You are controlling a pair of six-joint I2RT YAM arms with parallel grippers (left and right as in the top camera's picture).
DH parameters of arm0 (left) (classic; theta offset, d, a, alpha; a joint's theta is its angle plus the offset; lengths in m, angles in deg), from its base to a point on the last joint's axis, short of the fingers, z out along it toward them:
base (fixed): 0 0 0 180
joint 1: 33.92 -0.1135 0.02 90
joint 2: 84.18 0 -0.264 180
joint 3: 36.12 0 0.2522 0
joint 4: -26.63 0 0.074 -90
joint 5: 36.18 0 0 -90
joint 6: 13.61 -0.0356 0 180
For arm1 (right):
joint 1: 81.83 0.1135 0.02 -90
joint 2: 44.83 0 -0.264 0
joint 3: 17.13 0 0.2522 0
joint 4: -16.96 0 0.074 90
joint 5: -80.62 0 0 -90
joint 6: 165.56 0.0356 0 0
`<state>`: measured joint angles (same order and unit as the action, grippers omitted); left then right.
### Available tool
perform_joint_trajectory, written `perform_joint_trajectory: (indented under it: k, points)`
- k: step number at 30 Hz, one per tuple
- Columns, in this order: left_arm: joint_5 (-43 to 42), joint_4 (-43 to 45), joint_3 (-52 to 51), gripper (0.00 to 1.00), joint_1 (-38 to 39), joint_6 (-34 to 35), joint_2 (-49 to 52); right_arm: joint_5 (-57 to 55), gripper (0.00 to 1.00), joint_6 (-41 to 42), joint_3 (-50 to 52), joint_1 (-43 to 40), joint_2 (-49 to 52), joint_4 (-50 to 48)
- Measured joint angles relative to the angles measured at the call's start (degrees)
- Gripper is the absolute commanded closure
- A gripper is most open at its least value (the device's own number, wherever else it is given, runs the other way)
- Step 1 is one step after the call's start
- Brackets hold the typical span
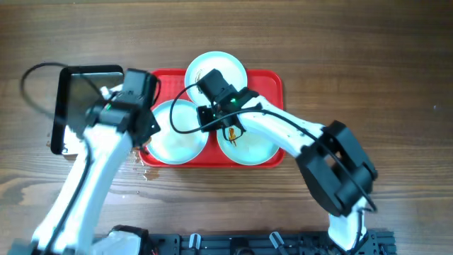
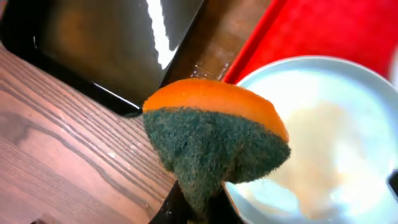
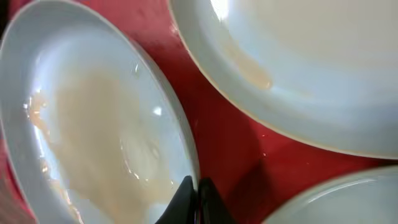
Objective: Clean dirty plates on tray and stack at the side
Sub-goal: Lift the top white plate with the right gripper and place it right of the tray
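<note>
My right gripper is going to set free the pale plate on the bare wooden table (image 1: 335, 102) beside the red tray, opposite the black pan.
Three pale plates lie on the red tray (image 1: 272, 81): one at the back (image 1: 225, 65), one front left (image 1: 177, 134), and one front right (image 1: 253, 145) with a brown-orange smear. My right gripper (image 1: 209, 117) is shut on the right rim of the front-left plate (image 3: 93, 124), its jaws (image 3: 196, 193) pinching the edge over the tray (image 3: 230, 137). My left gripper (image 1: 146, 124) is shut on an orange and green sponge (image 2: 214, 140), held at the left edge of that plate (image 2: 329, 143). Its jaws (image 2: 196, 208) barely show under the sponge.
A black metal pan (image 1: 85, 95) with a shiny base lies left of the tray, also seen in the left wrist view (image 2: 106, 43). Small wet spots (image 1: 138, 164) lie on the wooden table in front of the tray's left corner.
</note>
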<state>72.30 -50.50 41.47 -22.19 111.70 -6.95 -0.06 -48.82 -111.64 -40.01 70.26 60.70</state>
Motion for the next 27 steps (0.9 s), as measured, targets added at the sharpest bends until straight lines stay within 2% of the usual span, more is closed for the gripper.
perform_joint_trajectory:
  k: [3,6,10,13,16,20,27]
  points:
    - [-2.4,-2.9,0.0,0.96,0.0,0.0,-7.8,-7.2,0.96,-2.3,0.0,0.0,-9.3,0.6]
    - [-3.6,-5.2,0.1,0.96,0.0,0.0,-9.3,-15.0,0.96,-8.3,0.0,0.4,-15.5,0.7]
    - [-5.6,-6.9,0.1,0.96,0.0,0.2,-9.3,-30.1,0.96,-18.8,-0.1,5.7,-17.0,1.2]
    - [-6.2,-7.4,0.1,0.96,0.0,0.2,-9.3,-43.5,0.96,-26.0,-0.1,11.1,-17.0,-1.5]
    - [-6.6,-7.4,0.1,0.96,0.0,0.2,-9.3,-53.2,0.96,-31.1,-0.1,12.5,-17.0,-4.7]
    - [-7.1,-7.4,0.1,0.96,0.0,0.2,-9.3,-59.0,0.96,-34.8,-0.1,12.5,-17.0,-5.5]
    - [-9.2,-6.9,0.1,0.96,0.0,0.2,-9.3,-60.4,0.96,-35.4,-0.1,12.5,-17.0,-3.5]
